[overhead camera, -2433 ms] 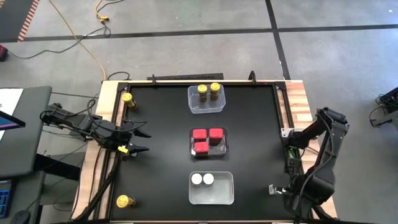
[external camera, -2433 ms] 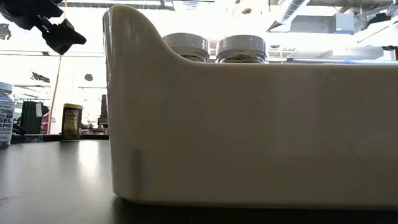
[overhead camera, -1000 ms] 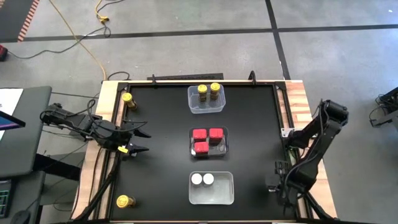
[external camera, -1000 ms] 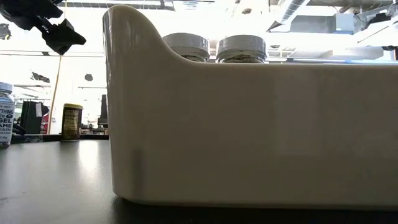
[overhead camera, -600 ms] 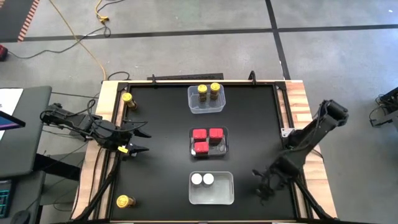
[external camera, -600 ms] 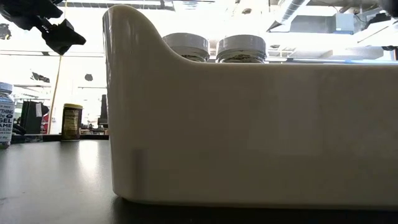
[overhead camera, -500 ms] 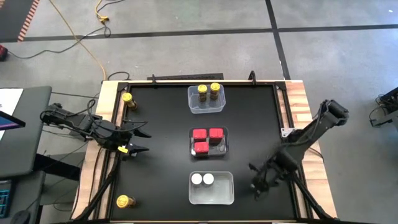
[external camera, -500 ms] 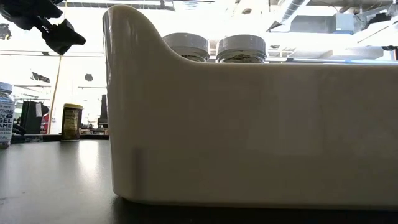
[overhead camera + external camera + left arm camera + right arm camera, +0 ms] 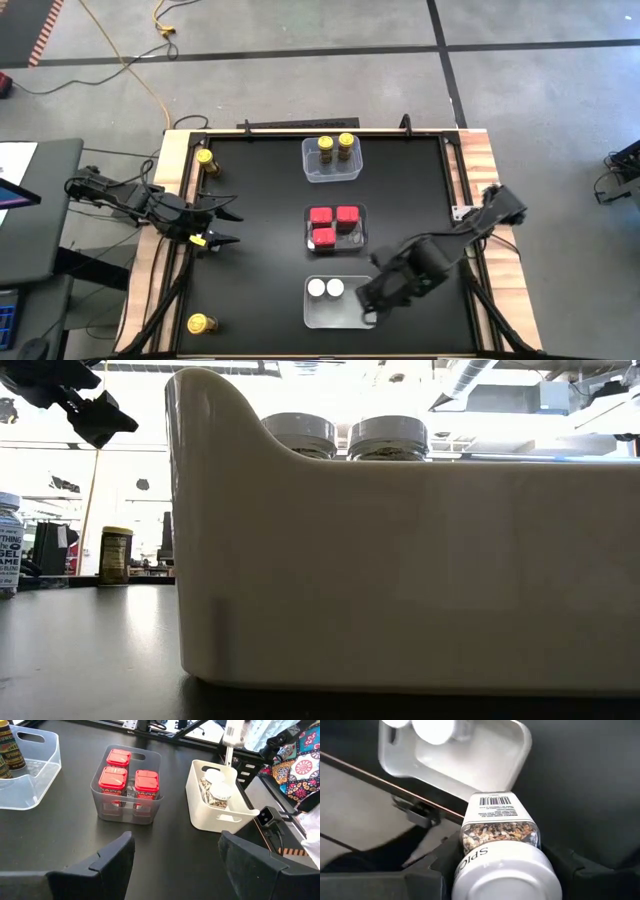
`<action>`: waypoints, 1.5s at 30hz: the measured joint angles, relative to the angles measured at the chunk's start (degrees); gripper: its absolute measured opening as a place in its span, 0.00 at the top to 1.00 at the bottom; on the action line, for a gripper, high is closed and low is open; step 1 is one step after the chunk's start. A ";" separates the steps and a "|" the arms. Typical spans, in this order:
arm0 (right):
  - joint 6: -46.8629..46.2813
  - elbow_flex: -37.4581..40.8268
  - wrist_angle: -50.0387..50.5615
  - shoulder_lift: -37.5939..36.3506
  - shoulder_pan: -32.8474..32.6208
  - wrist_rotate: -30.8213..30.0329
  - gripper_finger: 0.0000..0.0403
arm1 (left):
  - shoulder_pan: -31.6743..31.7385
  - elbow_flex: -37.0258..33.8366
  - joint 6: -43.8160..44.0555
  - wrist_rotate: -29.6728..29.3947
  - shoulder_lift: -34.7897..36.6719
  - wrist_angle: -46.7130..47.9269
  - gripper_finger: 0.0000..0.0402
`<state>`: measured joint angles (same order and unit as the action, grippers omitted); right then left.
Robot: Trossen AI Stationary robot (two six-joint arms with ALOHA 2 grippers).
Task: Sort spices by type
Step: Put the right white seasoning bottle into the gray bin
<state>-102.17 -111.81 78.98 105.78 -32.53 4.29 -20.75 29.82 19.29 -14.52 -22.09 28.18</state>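
Observation:
My right gripper should put the spice jar down in the white tub, in line [image 9: 354, 288] [image 9: 482, 732] beside the other white-capped jars.
My right gripper [image 9: 368, 305] hangs over the near right corner of the white tub [image 9: 345, 314], shut on a white-capped spice jar [image 9: 499, 832]. Two more white-capped jars [image 9: 325, 288] stand in that tub. A clear tub [image 9: 362, 240] at the table's middle holds three red tins [image 9: 125, 772]. The far clear tub [image 9: 332, 172] has two yellow-capped amber jars [image 9: 335, 147] in it. My left gripper [image 9: 228, 226] waits open at the table's left edge, with nothing between its fingers. My right gripper pinches the jar's upper body just under the white cap [image 9: 470, 851] between its two fingers [image 9: 442, 857]. The fingers come steeply from above and run along the jar's sides. The jar is lifted clear, cap toward the wrist and barcoded base [image 9: 495, 807] pointing down at the table.
Two yellow-capped jars stand on the black table at its left edge, one far [image 9: 205, 158] and one near [image 9: 200, 323]. In the low view the white tub's wall [image 9: 400, 580] fills most of the picture. Bare black table lies between the tubs and the right side edge.
My right arm has swung from the table's near right corner toward the left and up, reaching over to the white tub, and its wrist has rolled on the way.

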 joint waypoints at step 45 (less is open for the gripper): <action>-13.26 -4.69 -1.22 20.19 7.93 -0.94 0.46 | 0.00 0.00 0.00 0.00 0.00 8.92 0.31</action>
<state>-115.43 -116.51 77.75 125.97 -24.60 3.36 -20.75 29.82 19.29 -14.52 -22.09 37.10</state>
